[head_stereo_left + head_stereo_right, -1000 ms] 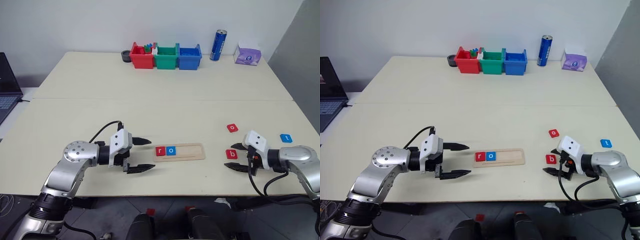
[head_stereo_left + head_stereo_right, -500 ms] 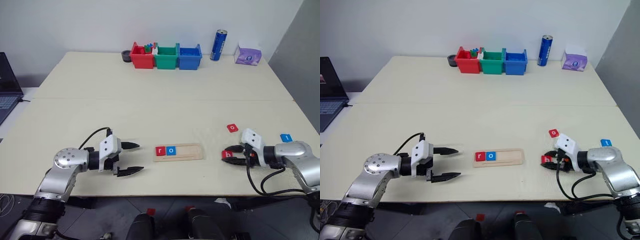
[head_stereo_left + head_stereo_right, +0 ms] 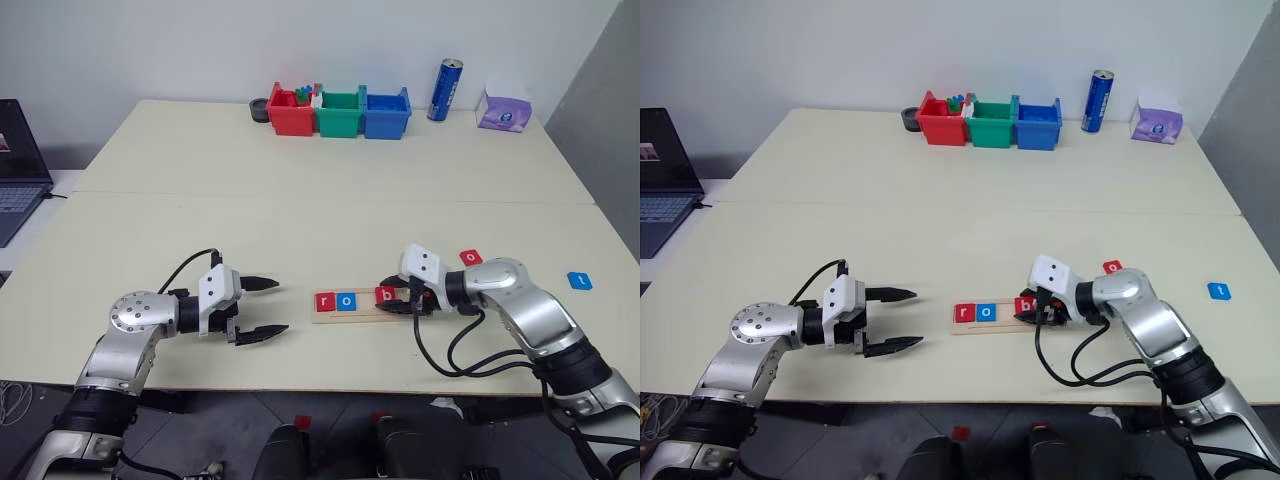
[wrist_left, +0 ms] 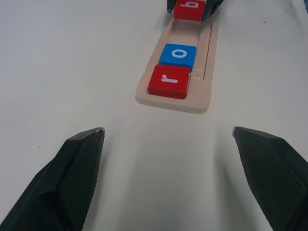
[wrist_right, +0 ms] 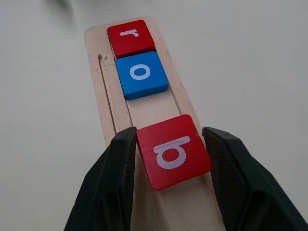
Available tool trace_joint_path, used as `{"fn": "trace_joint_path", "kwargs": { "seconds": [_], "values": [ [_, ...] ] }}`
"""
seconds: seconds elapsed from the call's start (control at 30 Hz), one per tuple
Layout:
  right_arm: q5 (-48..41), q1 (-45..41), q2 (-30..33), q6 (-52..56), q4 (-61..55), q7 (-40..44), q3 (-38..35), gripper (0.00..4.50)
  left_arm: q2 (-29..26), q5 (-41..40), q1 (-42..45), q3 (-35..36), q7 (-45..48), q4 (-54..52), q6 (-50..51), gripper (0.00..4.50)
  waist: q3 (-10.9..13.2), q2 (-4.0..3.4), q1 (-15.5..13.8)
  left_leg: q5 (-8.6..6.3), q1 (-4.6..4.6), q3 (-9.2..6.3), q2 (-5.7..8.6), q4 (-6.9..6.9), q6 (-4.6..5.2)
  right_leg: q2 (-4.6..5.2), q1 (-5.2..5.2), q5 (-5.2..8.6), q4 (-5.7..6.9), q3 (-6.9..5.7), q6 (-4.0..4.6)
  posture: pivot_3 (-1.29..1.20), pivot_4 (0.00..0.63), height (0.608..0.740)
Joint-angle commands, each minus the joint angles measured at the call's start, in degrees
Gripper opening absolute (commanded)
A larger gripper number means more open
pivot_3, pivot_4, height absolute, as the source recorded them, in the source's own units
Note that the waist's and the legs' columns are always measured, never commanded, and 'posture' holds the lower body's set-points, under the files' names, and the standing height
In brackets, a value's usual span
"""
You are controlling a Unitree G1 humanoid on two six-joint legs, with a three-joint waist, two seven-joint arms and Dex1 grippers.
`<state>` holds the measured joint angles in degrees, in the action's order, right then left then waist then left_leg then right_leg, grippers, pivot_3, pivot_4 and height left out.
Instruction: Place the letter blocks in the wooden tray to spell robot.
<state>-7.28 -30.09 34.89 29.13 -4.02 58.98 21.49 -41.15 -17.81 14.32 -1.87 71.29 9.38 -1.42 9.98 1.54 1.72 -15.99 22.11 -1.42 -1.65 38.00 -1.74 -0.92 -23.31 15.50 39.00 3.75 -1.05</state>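
Observation:
I need to use my right gripper to set the red "b" block down in the tray's channel [image 3: 367, 300] [image 5: 156, 117] against the blue "o" block. The red "b" block is now tilted over the channel.
The wooden tray [image 3: 364, 301] lies near the table's front edge, with a red "r" block [image 3: 324, 301] at its left end and a blue "o" block [image 3: 346, 300] beside it. My right gripper [image 3: 392, 298] is shut on a red "b" block [image 5: 172, 150], which it holds slightly tilted over the tray's channel, a small gap to the right of the blue "o". A red "o" block [image 3: 470, 257] and a blue "t" block [image 3: 579, 281] lie on the table to the right. My left gripper [image 3: 262, 308] is open, left of the tray, with nothing between its fingers.
Red [image 3: 292, 112], green [image 3: 338, 112] and blue [image 3: 385, 112] bins stand in a row at the table's far edge. Near them are a blue can [image 3: 441, 90] and a purple tissue pack [image 3: 503, 112]. A laptop [image 3: 15, 165] sits off the left side.
My right gripper closed on the red "b" block at the right of the table and carried it left to the tray. The left gripper drew back a little from the tray's left end.

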Motion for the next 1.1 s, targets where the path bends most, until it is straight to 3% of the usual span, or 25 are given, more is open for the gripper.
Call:
{"fn": "trace_joint_path", "kwargs": {
  "seconds": [0.03, 0.63, 1.1],
  "values": [
    [0.8, -2.0, -0.8, -1.5, -0.1, 0.9, 0.4, 1.86, 0.2, -0.4, 0.7, 0.5, -0.3, -2.3, 0.2, 4.50, 0.0, 0.00, 0.0, 0.00, 0.00, -0.01, 0.00, 0.00, 0.00, 0.00, 0.00, 0.00, 0.00, -0.01, 0.00, 0.00, 0.150, 0.740],
    [2.9, -3.8, -4.8, -0.7, 1.6, 0.0, 1.6, 1.86, 0.2, -0.1, 0.1, 0.2, -1.8, -6.5, 2.4, 4.50, 0.0, 0.00, 0.1, 0.00, 0.00, -0.04, 0.00, 0.00, 0.00, -0.01, -0.01, 0.00, 0.03, -0.02, 0.01, 0.00, 0.150, 0.740],
    [4.1, -4.8, -5.8, 0.5, 2.3, 0.1, 2.1, 1.86, 0.3, 0.5, 0.2, 0.2, -1.2, -3.6, -0.1, 4.50, 0.0, -0.01, 0.1, 0.00, 0.00, -0.04, 0.00, 0.00, 0.00, -0.01, -0.01, 0.00, 0.03, -0.03, 0.01, 0.00, 0.150, 0.740]
  ]
}}
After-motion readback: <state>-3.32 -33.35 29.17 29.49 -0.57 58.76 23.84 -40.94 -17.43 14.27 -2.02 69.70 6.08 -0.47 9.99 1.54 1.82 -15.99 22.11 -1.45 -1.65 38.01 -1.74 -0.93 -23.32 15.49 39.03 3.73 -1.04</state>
